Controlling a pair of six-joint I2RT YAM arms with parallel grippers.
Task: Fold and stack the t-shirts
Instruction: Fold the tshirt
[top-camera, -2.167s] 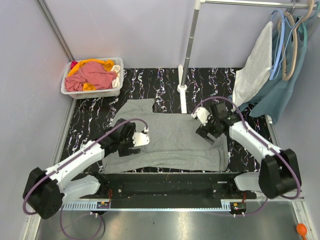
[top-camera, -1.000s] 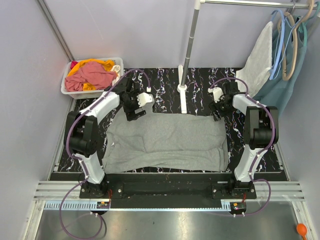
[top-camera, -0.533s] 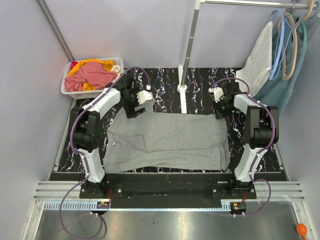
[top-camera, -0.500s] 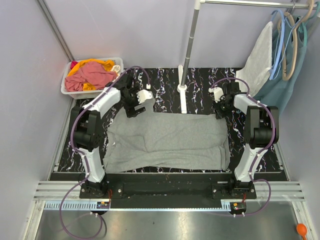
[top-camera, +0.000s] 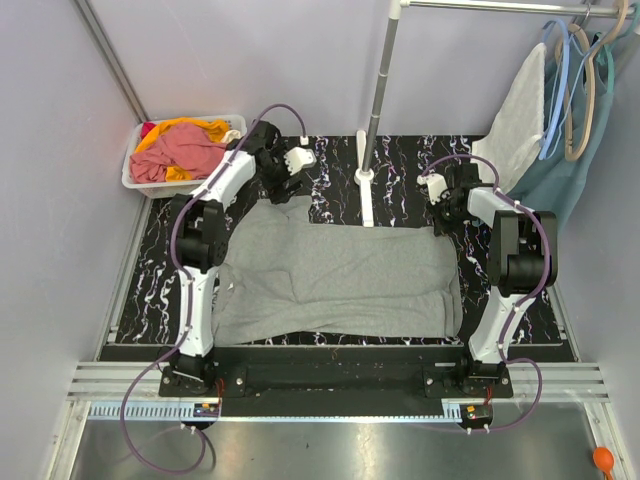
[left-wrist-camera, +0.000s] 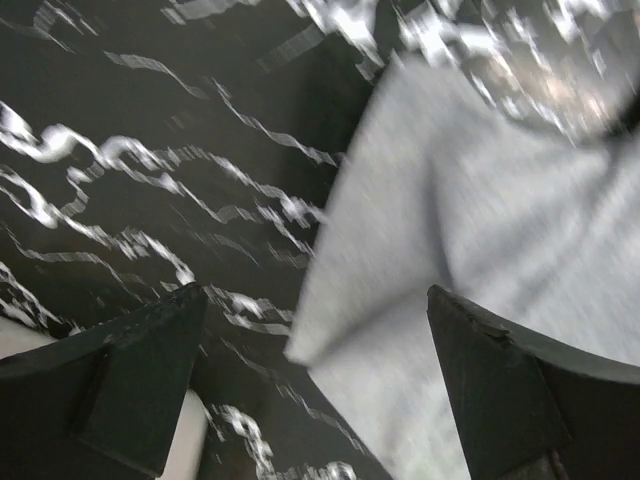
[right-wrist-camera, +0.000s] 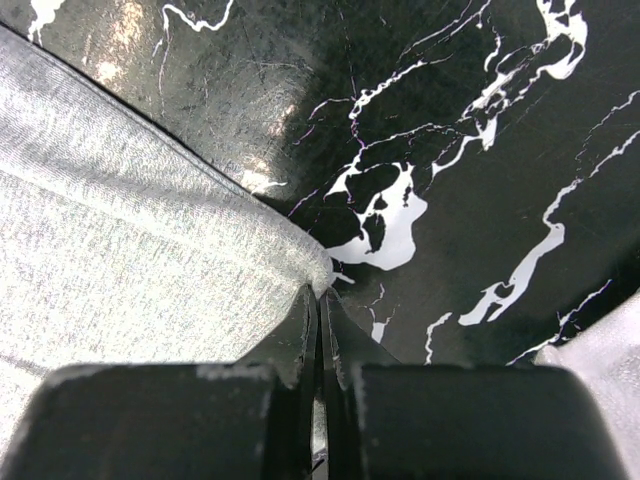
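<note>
The grey t-shirt's sleeve corner (top-camera: 305, 202) (left-wrist-camera: 405, 85), on the side toward the rack pole, is the next place my left gripper needs to go to and close on.
A heather grey t-shirt (top-camera: 335, 275) lies spread flat on the black marbled table (top-camera: 400, 160). My right gripper (top-camera: 440, 222) sits at its far right corner; the right wrist view shows the jaws shut (right-wrist-camera: 322, 290) with the bunched corner of the grey t-shirt (right-wrist-camera: 150, 250) pinched at their tips. My left gripper (top-camera: 290, 175) hangs open just beyond the shirt's far left sleeve (top-camera: 282, 208). In the blurred left wrist view the left gripper (left-wrist-camera: 315, 292) holds nothing, with the grey sleeve (left-wrist-camera: 420, 250) below. Pink-red (top-camera: 185, 150) and orange t-shirts (top-camera: 190, 125) lie heaped in a bin.
The clear plastic bin (top-camera: 130, 180) stands at the table's far left corner. A metal rack pole (top-camera: 378, 90) rises from a white base (top-camera: 365, 195) behind the shirt. An off-white cloth (top-camera: 515, 125) and a teal garment (top-camera: 570, 170) hang on hangers at the far right.
The right gripper has closed at the shirt's far right corner. The open left gripper has moved away from the left sleeve toward the back, uncovering the sleeve.
</note>
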